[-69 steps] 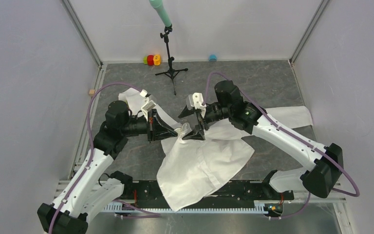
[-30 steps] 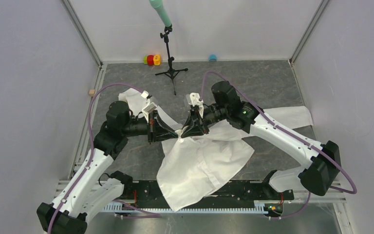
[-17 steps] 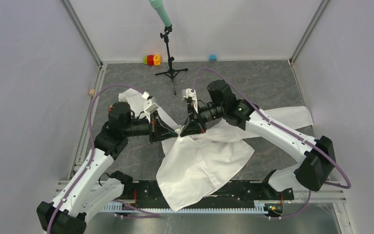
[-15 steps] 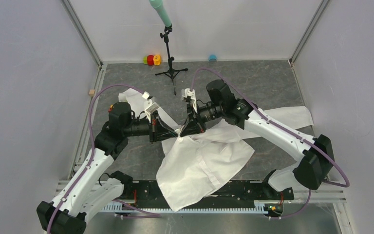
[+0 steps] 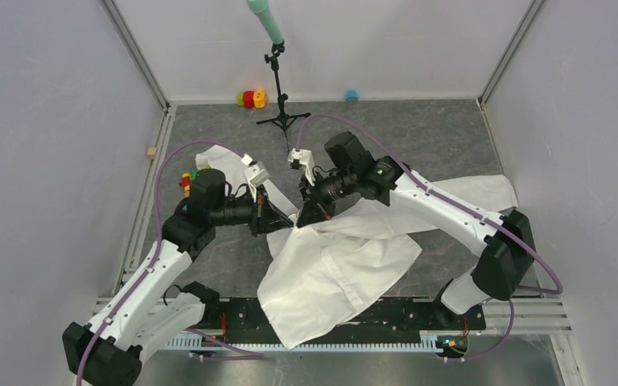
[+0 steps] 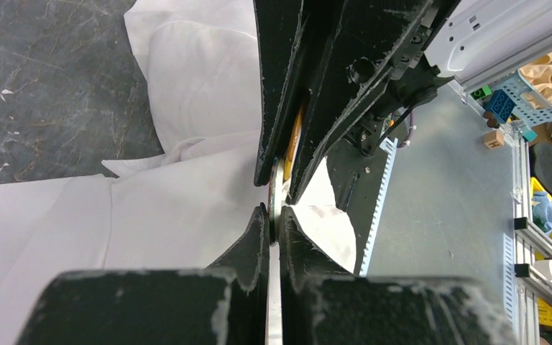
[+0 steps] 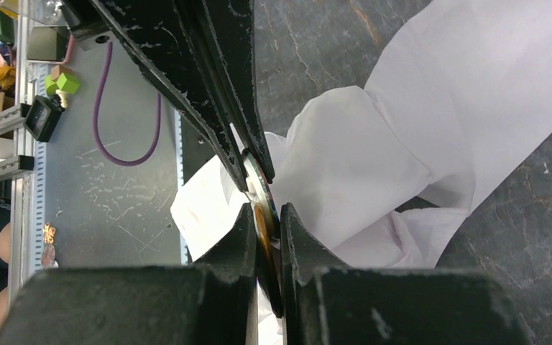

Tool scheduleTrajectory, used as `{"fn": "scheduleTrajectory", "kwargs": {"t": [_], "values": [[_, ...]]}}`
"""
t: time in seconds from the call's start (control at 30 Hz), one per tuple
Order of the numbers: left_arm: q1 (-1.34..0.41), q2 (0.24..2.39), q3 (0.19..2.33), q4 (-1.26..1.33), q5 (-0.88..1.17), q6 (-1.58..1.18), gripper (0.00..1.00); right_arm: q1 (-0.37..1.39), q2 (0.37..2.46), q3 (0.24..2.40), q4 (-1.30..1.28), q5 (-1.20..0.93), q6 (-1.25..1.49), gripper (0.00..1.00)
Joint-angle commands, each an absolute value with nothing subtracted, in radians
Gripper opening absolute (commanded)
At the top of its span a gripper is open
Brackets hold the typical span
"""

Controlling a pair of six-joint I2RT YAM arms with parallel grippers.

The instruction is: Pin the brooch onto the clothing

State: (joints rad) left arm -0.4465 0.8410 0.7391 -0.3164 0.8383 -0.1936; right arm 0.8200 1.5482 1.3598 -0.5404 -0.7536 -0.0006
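Observation:
Next, my left gripper will let go of the round brooch at the white shirt [image 5: 289, 248], slightly outward and lower than where it holds it now.
The clothing [image 5: 338, 265] is a white shirt spread over the dark table. My left gripper [image 5: 283, 220] is shut on the round brooch, the brooch's thin pale edge showing between its fingers [image 6: 259, 230]. My right gripper [image 5: 306, 215] meets my left gripper tip to tip and is also shut on the brooch [image 7: 261, 220], an edge-on disc with an orange part. In the left wrist view the brooch [image 6: 296, 134] shows as an orange sliver between the right fingers, its rim reaching my left gripper [image 6: 274, 213]. From above the brooch is hidden by the fingers.
A tripod stand [image 5: 282, 112] with a green tip stands at the back centre. Coloured toy blocks [image 5: 251, 98] and a blue piece [image 5: 352, 95] lie along the back wall. More small blocks [image 5: 185, 178] sit by the left arm. The toothed rail [image 5: 322, 322] runs along the front.
Both grippers are now joined at the brooch. The right arm has swung left and toward the back, and its fingers have narrowed on the brooch.

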Motion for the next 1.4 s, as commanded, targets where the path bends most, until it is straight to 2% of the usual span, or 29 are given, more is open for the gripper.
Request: {"fn": "scheduleTrajectory", "kwargs": {"t": [0.0,0.83,1.37], "values": [[-0.526,0.835,0.763,-0.193,1.035,-0.186,0.02,0.847,1.618,1.413,-0.372,-0.551,0.044,0.0],[-0.563,0.85,0.759,-0.192,1.049,-0.183,0.02,0.849,1.716,1.444,-0.296,-0.216,0.227,0.0],[-0.574,0.843,0.757,-0.186,1.05,-0.186,0.02,0.818,1.747,1.446,-0.252,-0.106,0.3,0.0]]}}
